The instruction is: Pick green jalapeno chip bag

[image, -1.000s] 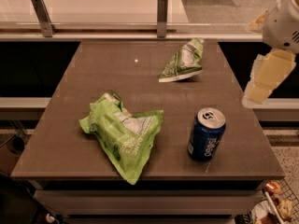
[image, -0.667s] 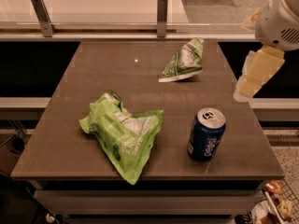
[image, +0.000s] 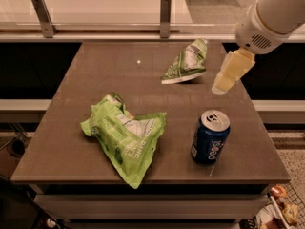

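The robot's gripper will next close on the middle (image: 188, 62) of the green jalapeno chip bag, the small one near the glass rail.
The green jalapeno chip bag (image: 186, 62) is small and darker green with a whitish centre panel. It lies tilted at the far right of the brown table (image: 95, 70). My gripper (image: 228, 73) hangs from the white arm at the upper right. It is above the table's right side, just to the right of the bag and apart from it. It holds nothing.
A large bright lime-green bag (image: 124, 135) lies crumpled at the front left of the table. A blue soda can (image: 209, 136) stands upright at the front right, below the gripper. A glass rail with metal posts (image: 165, 8) runs behind the table.
My arm and gripper have moved left and a little farther in over the table, closer to the small green bag. The bags and the can have not moved.
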Robot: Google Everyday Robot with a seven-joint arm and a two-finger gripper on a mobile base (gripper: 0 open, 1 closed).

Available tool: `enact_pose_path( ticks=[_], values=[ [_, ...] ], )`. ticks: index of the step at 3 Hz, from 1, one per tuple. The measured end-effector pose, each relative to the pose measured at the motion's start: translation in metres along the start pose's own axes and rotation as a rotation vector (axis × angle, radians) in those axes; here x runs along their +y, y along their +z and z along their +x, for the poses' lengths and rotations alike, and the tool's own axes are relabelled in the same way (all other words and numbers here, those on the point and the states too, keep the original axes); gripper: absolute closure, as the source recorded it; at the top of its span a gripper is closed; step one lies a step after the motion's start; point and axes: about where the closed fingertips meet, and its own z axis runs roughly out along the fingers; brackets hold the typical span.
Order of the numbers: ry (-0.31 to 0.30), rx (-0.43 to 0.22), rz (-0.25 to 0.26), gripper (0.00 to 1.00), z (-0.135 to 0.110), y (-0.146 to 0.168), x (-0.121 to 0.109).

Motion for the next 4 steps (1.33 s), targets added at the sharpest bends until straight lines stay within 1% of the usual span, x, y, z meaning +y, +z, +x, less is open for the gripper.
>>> enact_pose_path(
  ticks=[1,2,3,4],
  values=[
    [0.055,-0.031,0.005,0.00,-0.008,0.027,-0.019],
    [0.055,-0.031,0.005,0.00,-0.008,0.027,-0.019],
    [0.048,0.015,0.028,0.00,-0.022,0.039,-0.025],
    [0.021,0.061,0.040,0.00,-0.046,0.069,-0.044]
  ],
)
